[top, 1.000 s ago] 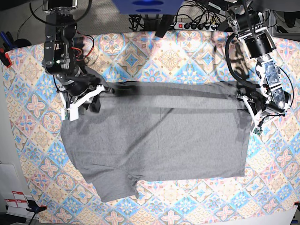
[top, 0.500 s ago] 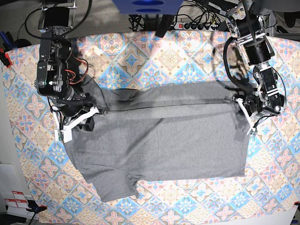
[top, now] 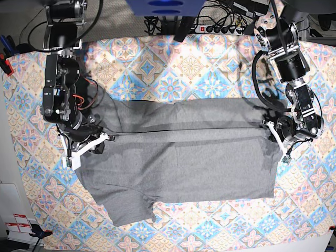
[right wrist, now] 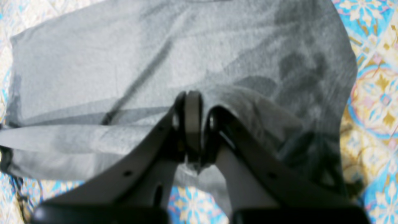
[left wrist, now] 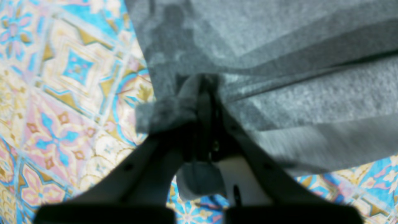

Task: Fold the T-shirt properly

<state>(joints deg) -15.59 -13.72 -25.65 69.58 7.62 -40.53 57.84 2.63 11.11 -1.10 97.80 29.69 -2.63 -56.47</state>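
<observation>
My left gripper is holding the lifted edge of the T-shirt, now pulled taut between both grippers, and will lay it down on the flat grey fabric just inside its side edge (top: 263, 140).
The heather-grey T-shirt (top: 184, 163) lies spread across the patterned tablecloth, its far edge lifted and pulled taut between both grippers. My left gripper (top: 276, 137) is shut on the shirt's edge at the base view's right; its wrist view shows the fingers (left wrist: 205, 102) pinching bunched grey fabric (left wrist: 279, 93). My right gripper (top: 92, 146) is shut on the shirt's edge at the base view's left; its wrist view shows the closed fingers (right wrist: 192, 118) with grey cloth (right wrist: 124, 62) draped over them. A sleeve (top: 131, 210) lies flat at the near left.
The colourful tile-patterned tablecloth (top: 173, 68) covers the table. A power strip and cables (top: 220, 26) lie beyond the far edge. A red clamp (top: 5, 63) sits at the far left edge, and the table's near edge runs along the bottom.
Both grippers have moved toward the near side, carrying the shirt's far edge with them. The folded band has travelled further over the shirt body.
</observation>
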